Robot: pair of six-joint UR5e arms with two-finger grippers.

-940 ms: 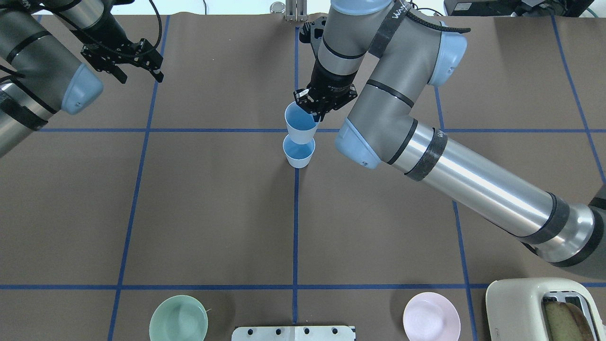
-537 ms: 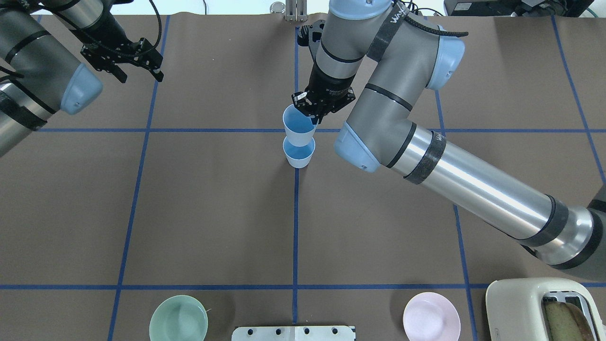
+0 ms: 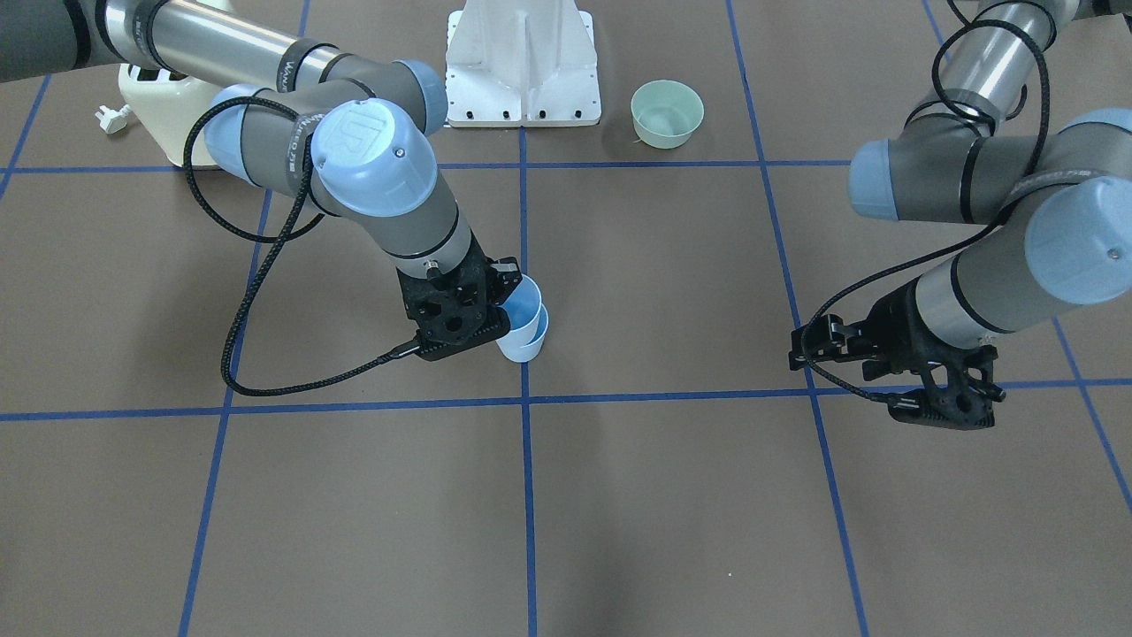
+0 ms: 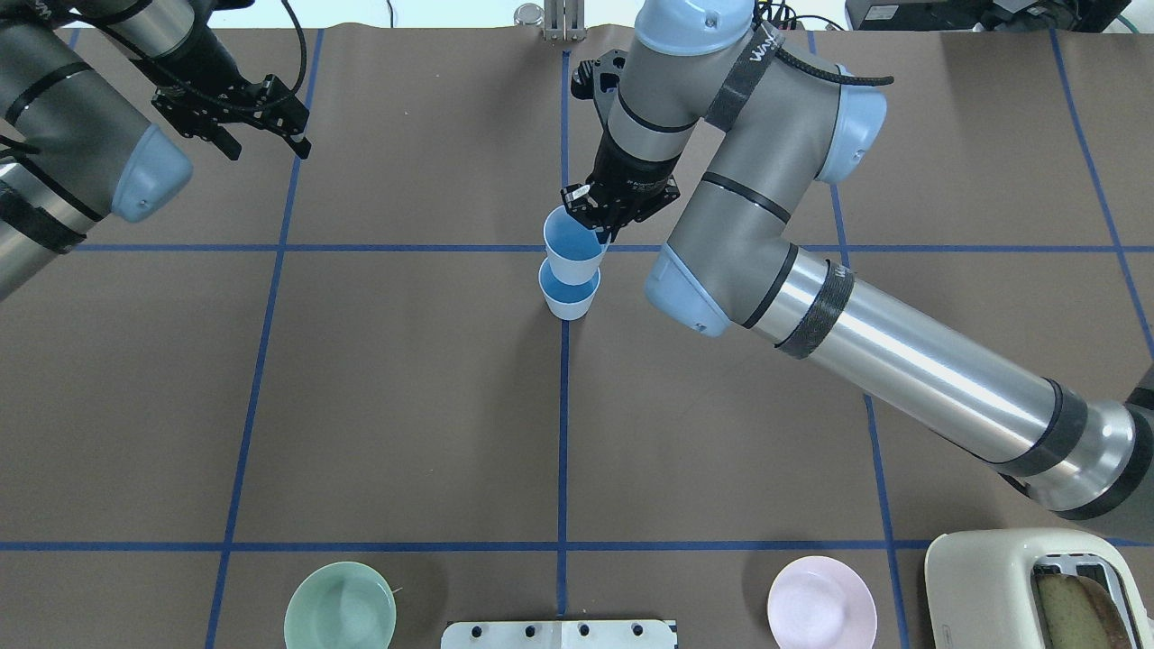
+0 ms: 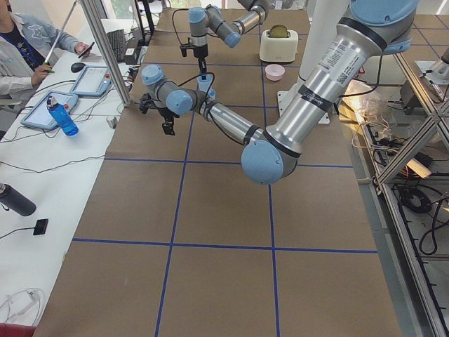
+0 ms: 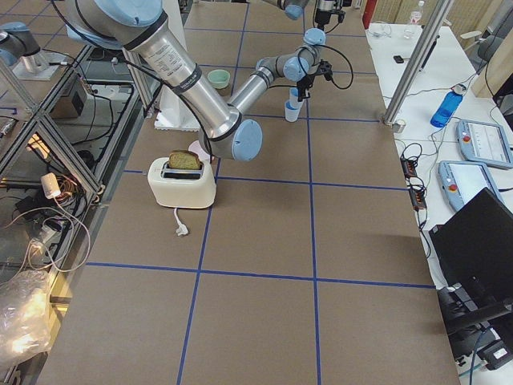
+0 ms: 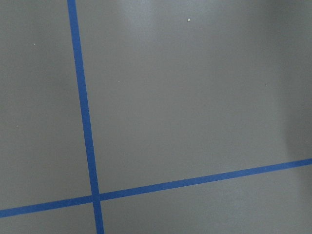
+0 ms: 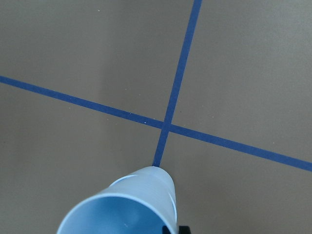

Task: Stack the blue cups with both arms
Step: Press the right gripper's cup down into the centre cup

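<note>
Next, my right gripper releases the tilted blue cup inside the blue cup standing on the table's centre line (image 3: 522,325) (image 8: 143,201).
One blue cup (image 4: 569,295) stands upright on the table's centre line. My right gripper (image 4: 598,227) is shut on the right rim of the second blue cup (image 4: 573,254) and holds it tilted, its base at or just inside the standing cup's mouth. In the front view the held cup (image 3: 525,303) leans over the standing cup (image 3: 523,345) beside the right gripper (image 3: 495,310). The right wrist view shows the held cup (image 8: 124,207) from above. My left gripper (image 4: 263,144) is open and empty at the far left, well apart from the cups; it also shows in the front view (image 3: 951,402).
A green bowl (image 4: 340,606) and a pink bowl (image 4: 821,602) sit at the near edge, either side of the white pedestal base (image 4: 559,634). A cream toaster (image 4: 1037,590) with bread stands at the near right corner. Blue tape lines cross the brown table.
My right gripper has brought the held cup slightly nearer and lower onto the standing cup. The left arm has hardly moved.
</note>
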